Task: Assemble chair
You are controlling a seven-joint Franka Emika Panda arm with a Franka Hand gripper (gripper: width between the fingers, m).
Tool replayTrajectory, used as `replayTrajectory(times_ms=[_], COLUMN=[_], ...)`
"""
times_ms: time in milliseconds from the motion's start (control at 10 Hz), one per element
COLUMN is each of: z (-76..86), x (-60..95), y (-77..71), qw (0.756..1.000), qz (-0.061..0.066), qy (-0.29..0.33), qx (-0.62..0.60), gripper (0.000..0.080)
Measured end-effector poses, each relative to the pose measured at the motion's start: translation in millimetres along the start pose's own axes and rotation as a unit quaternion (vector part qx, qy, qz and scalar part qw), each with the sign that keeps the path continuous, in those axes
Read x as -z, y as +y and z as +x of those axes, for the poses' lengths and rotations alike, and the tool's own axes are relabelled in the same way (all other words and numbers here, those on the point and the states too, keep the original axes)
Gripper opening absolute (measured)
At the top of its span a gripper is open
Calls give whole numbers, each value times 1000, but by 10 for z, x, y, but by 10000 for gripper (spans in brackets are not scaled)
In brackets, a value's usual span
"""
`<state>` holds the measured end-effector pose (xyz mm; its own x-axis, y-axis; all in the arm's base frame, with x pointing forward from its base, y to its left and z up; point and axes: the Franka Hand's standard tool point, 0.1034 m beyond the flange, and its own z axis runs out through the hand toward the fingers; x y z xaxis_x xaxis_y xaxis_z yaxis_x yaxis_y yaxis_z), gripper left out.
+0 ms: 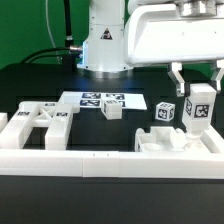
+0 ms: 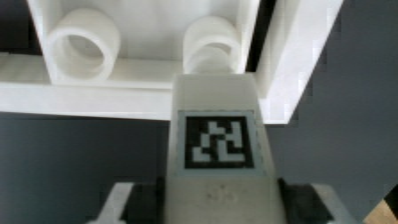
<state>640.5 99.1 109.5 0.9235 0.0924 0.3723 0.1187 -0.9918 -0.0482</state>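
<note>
Next, my gripper lets go of the white chair bar, upright at the end of the white chair piece with round sockets [image 1: 204, 142] [image 2: 214, 66].
My gripper [image 1: 197, 92] hangs at the exterior view's right, shut on a white chair bar [image 1: 198, 110] with a black-and-white tag on its face. In the wrist view the bar [image 2: 221, 120] runs out from between the dark fingers [image 2: 306, 204]. Its far end is close over a white chair piece with two round sockets [image 2: 107, 55]. That piece [image 1: 165, 142] lies just below and beside the held bar. I cannot tell whether they touch. A small tagged block [image 1: 163, 111] stands to its left.
More white chair pieces [image 1: 40, 122] lie at the exterior view's left, and a small block [image 1: 113, 110] sits mid-table. The marker board [image 1: 100, 99] lies flat behind them. A long white border rail [image 1: 100, 162] runs along the front. The robot base [image 1: 103, 40] stands at the back.
</note>
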Motion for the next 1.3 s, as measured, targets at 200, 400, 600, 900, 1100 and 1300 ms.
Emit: replayTrajectory(times_ms=[200,400,600,900,1100,1300], z=[-58,-59,-40,-37,-87,-100], x=[-65,-70,-81,-107,-176,-220], y=[-98,-68,-56,-36,-24,-35], qw=[1000,1000,1000,1000,1000,1000], qz=[2,1,0,-1,-2,-2], qy=[-6,-6,-2,2,-2,3], qx=[9,14,15,16,15,16], gripper=[287,287,287,287,287,287])
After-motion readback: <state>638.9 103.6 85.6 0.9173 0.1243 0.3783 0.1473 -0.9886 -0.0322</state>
